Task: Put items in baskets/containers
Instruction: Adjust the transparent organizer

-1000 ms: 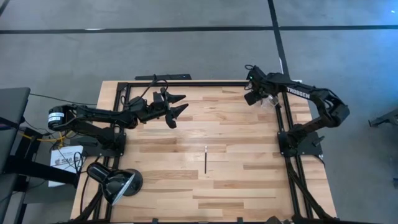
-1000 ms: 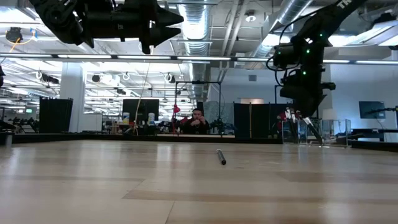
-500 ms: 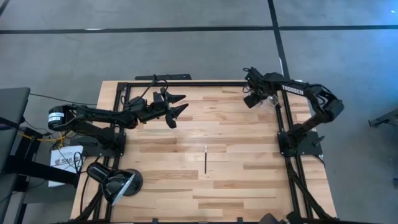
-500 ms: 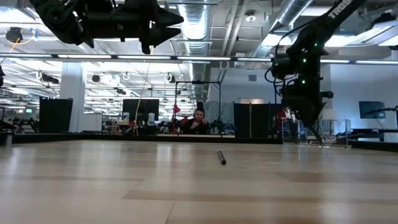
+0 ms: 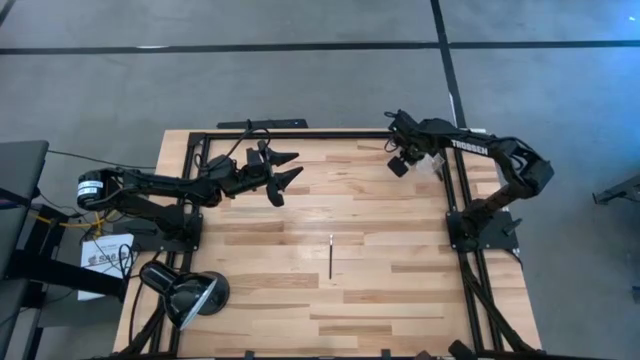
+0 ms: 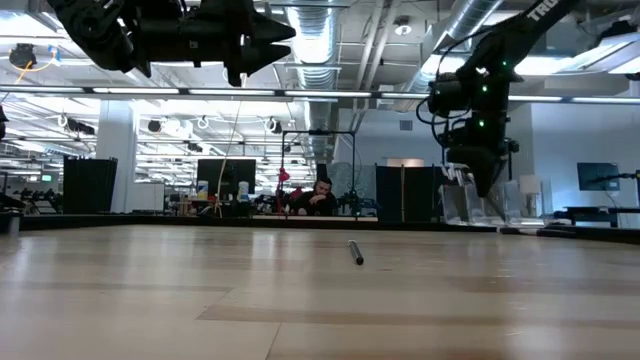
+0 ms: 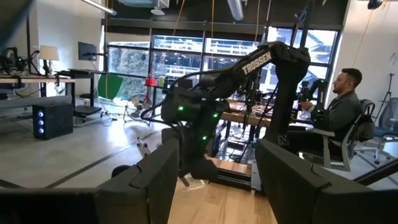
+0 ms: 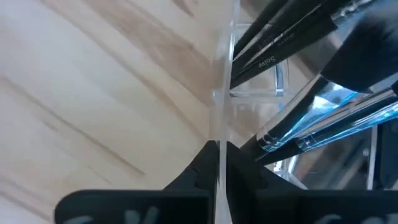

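Observation:
The robot's right gripper should release the clear holder on bare wood (image 5: 371, 175) between the thin brush and the far rail.
A clear holder (image 5: 432, 165) stands at the table's far right edge with several dark brushes (image 8: 280, 43) leaning inside it. My right gripper (image 5: 398, 163) is at the holder's left side, shut on its see-through wall. One thin dark brush (image 5: 331, 257) lies flat on the wood near the table's middle, also seen end-on in the low view (image 6: 355, 253). My left gripper (image 5: 290, 170) hangs open high above the far left part of the table, holding nothing; its wrist view looks across at the right arm. My right gripper pinches the holder's clear wall (image 8: 222, 93), one finger (image 8: 193, 174) on the outer side toward the bare wood and the other on the side where the brushes lean. The fingers come from above, slanting down. Whether the holder's base is on the table I cannot tell.
A black dome lamp (image 5: 185, 290) sits at the near left corner. A black frame rail (image 5: 300, 133) runs along the far edge and down both sides. Bare wood lies around the lone brush. A person (image 6: 322, 195) sits in the room beyond the table.
My right gripper has moved a little toward the table's left edge and its fingers, apart before, now stand together. In the low view the clear holder has shifted left with it. The brush on the table has stayed put.

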You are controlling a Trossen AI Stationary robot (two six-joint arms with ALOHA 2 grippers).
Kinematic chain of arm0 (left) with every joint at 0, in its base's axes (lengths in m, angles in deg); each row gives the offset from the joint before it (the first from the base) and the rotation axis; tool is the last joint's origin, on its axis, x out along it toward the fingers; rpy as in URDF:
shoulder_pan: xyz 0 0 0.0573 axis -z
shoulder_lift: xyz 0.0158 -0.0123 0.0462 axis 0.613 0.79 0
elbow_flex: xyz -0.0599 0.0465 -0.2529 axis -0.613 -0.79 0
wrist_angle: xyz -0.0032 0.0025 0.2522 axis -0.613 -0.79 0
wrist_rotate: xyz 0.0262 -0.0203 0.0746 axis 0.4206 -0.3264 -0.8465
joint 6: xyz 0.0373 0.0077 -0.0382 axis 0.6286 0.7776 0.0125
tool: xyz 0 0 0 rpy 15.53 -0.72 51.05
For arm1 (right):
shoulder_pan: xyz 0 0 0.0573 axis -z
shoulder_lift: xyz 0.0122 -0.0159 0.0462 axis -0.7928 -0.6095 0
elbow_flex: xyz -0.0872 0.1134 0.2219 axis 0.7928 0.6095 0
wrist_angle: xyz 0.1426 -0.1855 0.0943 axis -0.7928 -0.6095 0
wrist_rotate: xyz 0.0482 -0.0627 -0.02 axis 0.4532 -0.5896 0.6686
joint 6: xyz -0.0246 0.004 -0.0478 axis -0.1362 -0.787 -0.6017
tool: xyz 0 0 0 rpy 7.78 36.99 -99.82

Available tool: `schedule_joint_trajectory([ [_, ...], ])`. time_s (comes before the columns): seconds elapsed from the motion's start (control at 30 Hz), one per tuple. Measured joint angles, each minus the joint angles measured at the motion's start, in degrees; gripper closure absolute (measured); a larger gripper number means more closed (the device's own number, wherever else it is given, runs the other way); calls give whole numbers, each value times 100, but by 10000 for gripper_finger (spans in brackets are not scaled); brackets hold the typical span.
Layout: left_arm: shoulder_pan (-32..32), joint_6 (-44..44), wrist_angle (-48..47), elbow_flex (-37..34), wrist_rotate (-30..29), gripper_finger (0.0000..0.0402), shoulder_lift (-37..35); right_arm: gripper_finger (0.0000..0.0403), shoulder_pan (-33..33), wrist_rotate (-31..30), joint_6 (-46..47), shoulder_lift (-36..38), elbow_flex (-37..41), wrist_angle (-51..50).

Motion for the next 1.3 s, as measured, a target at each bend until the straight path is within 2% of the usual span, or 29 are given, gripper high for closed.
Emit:
schedule_joint_trajectory([
  [0.33,0,-9,0,0,0,192,-2,399,-1040,132,75,-9,-278,13],
  [0.63,0,-15,0,0,0,192,-2,400,-1900,622,249,-38,-433,851],
  [0.83,0,-17,0,0,2,192,-2,401,-2050,854,343,-511,-437,835],
  [1.1,0,-17,-10,0,2,192,-2,397,-2108,762,345,-1048,-499,969],
  [1.3,0,-17,-26,0,2,192,-2,350,-2079,751,533,-883,-789,811],
])
